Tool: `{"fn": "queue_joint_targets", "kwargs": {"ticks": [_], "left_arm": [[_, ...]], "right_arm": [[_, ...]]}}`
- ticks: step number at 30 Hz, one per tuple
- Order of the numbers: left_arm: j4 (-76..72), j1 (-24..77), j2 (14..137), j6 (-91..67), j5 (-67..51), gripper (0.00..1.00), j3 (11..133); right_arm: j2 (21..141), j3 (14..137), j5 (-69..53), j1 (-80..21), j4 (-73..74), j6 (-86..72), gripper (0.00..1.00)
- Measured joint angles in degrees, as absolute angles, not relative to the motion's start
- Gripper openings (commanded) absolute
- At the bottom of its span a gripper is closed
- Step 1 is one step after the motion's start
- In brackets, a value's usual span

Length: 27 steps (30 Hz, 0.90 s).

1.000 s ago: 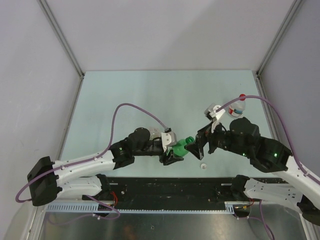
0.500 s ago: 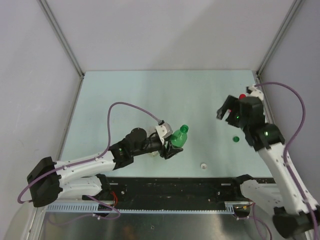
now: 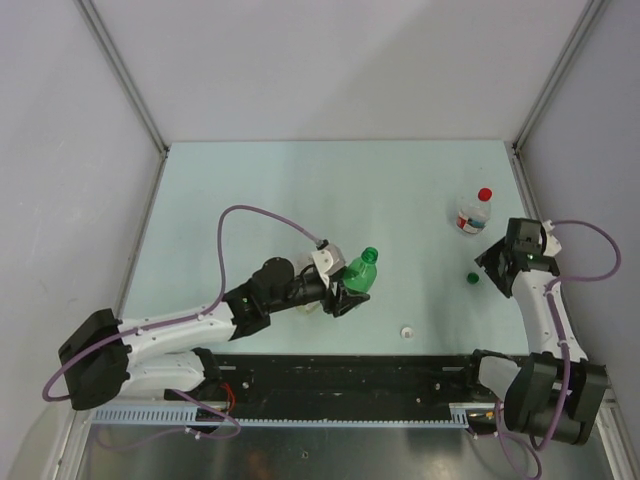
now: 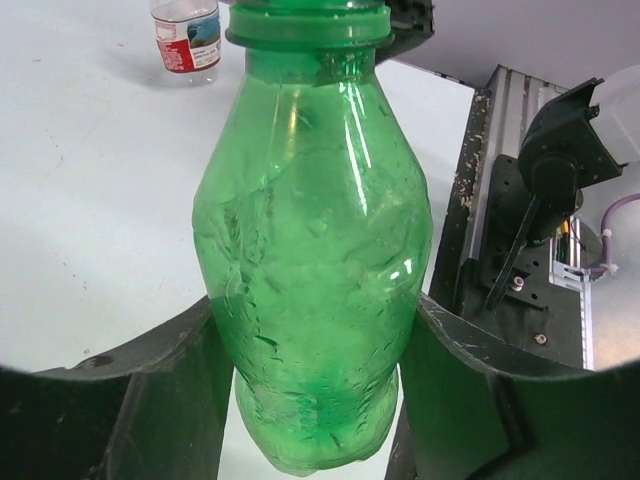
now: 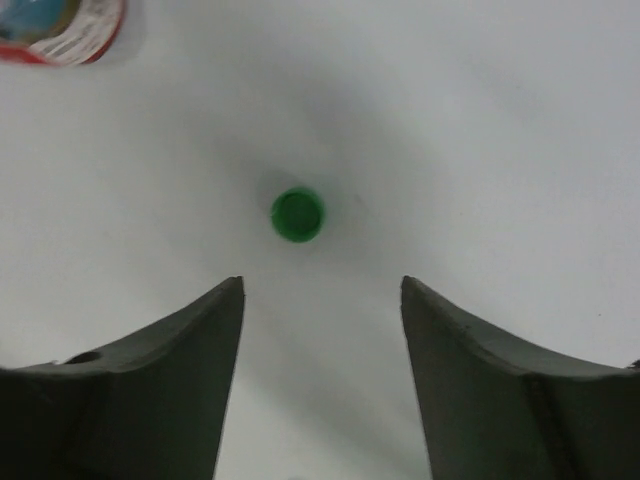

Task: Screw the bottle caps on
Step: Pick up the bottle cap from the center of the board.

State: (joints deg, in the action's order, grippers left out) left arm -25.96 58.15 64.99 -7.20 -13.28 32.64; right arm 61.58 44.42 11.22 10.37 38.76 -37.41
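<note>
Next, I let go of the green bottle with my left gripper on the bare table [image 3: 370,286] just beyond the white cap.
My left gripper [image 3: 347,291] [image 4: 315,335] is shut on the lower body of the green bottle [image 3: 360,274] [image 4: 312,260], which stands nearly upright near the table's middle. The green cap [image 3: 472,278] [image 5: 297,214] lies loose on the table at the right. My right gripper [image 3: 492,264] [image 5: 320,285] hovers just short of it, open, with nothing between its fingers. A red cap [image 3: 485,194] sits on the small clear red-labelled bottle [image 3: 469,216] [image 4: 188,38] [image 5: 55,25] at the far right. The white cap [image 3: 406,330] lies near the front edge.
The black rail [image 3: 350,372] carrying the arm bases runs along the near edge. Grey walls enclose the table on the left, back and right. The right arm's cable [image 3: 575,228] loops close to the right wall.
The right arm has swung from the bottle's mouth to the right side, and the green cap now lies on the table. Its jaws have narrowed somewhat. The left gripper has tipped the bottle upright.
</note>
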Motion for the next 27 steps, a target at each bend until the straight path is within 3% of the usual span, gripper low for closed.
{"fn": "queue_joint_targets", "kwargs": {"ticks": [5, 15, 20, 24, 27], "left_arm": [[-28.1, 58.2, 65.7, -7.2, -11.7, 0.00, 32.1], [-30.4, 58.2, 65.7, -7.5, -8.3, 0.00, 30.4], [-33.7, 58.2, 68.0, -7.3, -6.5, 0.12, 30.2], [-35.7, 58.1, 71.6, -6.9, -5.9, 0.18, 30.2], [-38.1, 58.1, 74.9, -6.5, -5.9, 0.20, 30.2]], "right_arm": [[64.2, 39.6, 9.2, 14.2, 34.2, -37.7, 0.46], [73.2, 37.5, 3.2, 15.5, 25.7, -33.9, 0.35], [75.4, 36.9, 1.5, 15.5, 22.9, -32.5, 0.29], [77.3, 36.5, 0.9, 15.6, 20.9, -31.9, 0.10], [78.1, 36.4, -0.4, 15.6, 19.2, -31.5, 0.02]]}}
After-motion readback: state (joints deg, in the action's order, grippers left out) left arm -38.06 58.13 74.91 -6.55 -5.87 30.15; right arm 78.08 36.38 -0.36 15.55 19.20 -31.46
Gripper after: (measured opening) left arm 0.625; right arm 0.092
